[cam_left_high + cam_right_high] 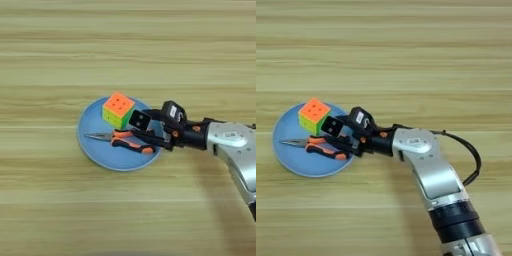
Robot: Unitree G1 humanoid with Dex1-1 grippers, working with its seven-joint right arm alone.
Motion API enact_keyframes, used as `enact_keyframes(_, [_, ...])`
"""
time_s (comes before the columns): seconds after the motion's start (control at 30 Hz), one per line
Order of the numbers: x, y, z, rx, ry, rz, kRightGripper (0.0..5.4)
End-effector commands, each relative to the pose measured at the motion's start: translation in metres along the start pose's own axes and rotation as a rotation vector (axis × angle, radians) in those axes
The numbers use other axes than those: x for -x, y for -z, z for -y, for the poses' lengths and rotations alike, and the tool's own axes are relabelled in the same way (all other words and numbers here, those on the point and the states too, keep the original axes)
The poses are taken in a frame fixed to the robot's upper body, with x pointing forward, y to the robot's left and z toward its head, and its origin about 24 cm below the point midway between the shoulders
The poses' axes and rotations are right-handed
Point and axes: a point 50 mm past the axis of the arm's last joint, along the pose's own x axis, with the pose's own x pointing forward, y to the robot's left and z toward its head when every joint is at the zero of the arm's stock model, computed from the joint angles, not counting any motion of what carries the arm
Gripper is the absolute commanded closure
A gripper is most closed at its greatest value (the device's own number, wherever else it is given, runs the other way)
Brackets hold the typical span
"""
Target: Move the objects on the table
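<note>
I will use my right gripper to set the small black block down and let it go on the blue plate's near part [118, 157], just below the pliers.
A round blue plate [94, 146] lies on the wooden table [50, 60]. On its far part stands the puzzle cube [118, 109], orange face up, with green and yellow sides. Orange-and-black-handled pliers [125, 140] lie across the plate's middle, tips pointing left. My right gripper [144, 125] reaches in from the right over the plate's right part, shut on the small black block. The block is tilted, close to the cube's right side, and sits just above the pliers' handles. In the right eye view the same gripper's black fingertip is close to the cube [332, 126].
My silver forearm [426, 165] runs from the bottom right up to the plate's right rim, with a black cable [471, 155] looping to its right. Bare wood surrounds the plate on the far, left and near sides.
</note>
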Motion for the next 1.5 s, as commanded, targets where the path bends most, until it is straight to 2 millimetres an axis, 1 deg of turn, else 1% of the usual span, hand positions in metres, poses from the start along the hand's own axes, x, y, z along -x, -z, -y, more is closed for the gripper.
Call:
enact_keyframes(0.03, [0.000,-0.020,0.009,0.117,0.005,0.040,2.91])
enact_keyframes(0.47, [-0.024,-0.008,-0.013,0.138,-0.162,-0.007,2.91])
enact_keyframes(0.73, [-0.031,-0.007,-0.017,0.155,-0.204,-0.017,2.92])
enact_keyframes(1.03, [-0.033,-0.006,-0.019,0.173,-0.227,-0.034,2.92])
enact_keyframes(1.07, [-0.033,-0.006,-0.019,0.174,-0.229,-0.034,2.56])
enact_keyframes(1.17, [-0.034,-0.006,-0.019,0.176,-0.227,-0.034,2.30])
enact_keyframes(1.2, [-0.034,-0.006,-0.019,0.176,-0.226,-0.033,2.12])
enact_keyframes(1.5, [-0.034,-0.008,-0.017,0.174,-0.217,-0.026,1.10])
